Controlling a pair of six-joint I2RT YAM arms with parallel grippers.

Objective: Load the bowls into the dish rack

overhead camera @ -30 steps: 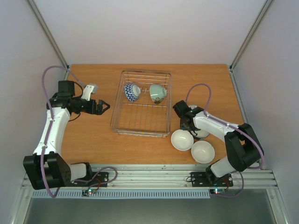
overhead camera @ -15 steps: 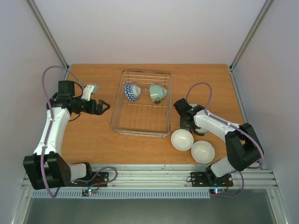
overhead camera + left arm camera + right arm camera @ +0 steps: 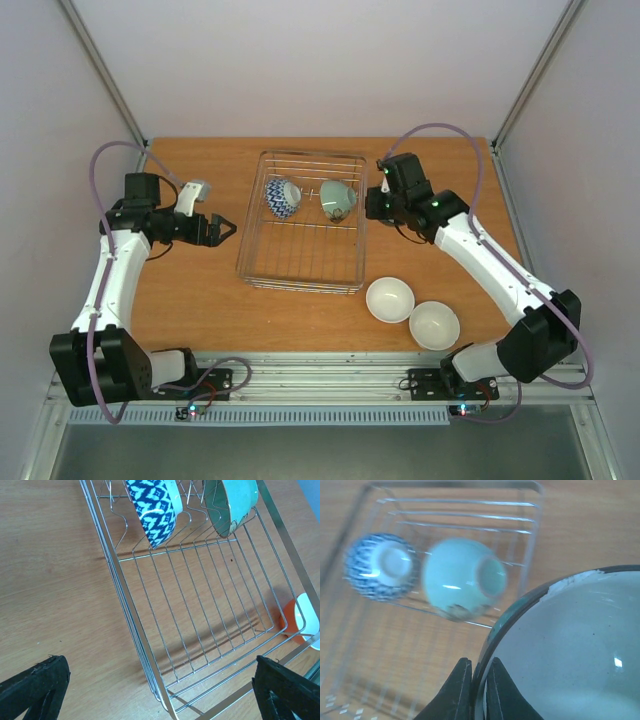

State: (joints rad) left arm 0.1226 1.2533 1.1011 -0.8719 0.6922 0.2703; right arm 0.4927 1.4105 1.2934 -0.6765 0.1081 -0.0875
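Note:
I will set the dark blue bowl, now held by the rack's right side, down with my right gripper in the dish rack, on the near side of the wavy patterned bowl [image 3: 289, 245] [image 3: 383, 639].
The silver wire dish rack [image 3: 300, 284] stands mid-table. In it, on their sides at the far end, are the wavy patterned bowl [image 3: 282, 197] and the mint green bowl [image 3: 338, 199]. My right gripper [image 3: 383, 207] hangs by the rack's far right side. In the right wrist view its fingers [image 3: 462, 680] are shut on the rim of the dark blue bowl [image 3: 570, 645], which has a pale inside. Two bowls with white insides [image 3: 390, 299] [image 3: 434, 324] sit on the table near the rack's near right corner. My left gripper [image 3: 222, 229] is open and empty, left of the rack.
In the left wrist view the rack's near grid [image 3: 210, 600] is bare, and an orange bowl [image 3: 300, 620] shows beyond its corner. The wooden table [image 3: 200, 300] is walled by pale panels left, right and behind.
My right arm has lifted the dark blue bowl from beside the two table bowls and carried it up to the rack's far right side. The left arm has not moved.

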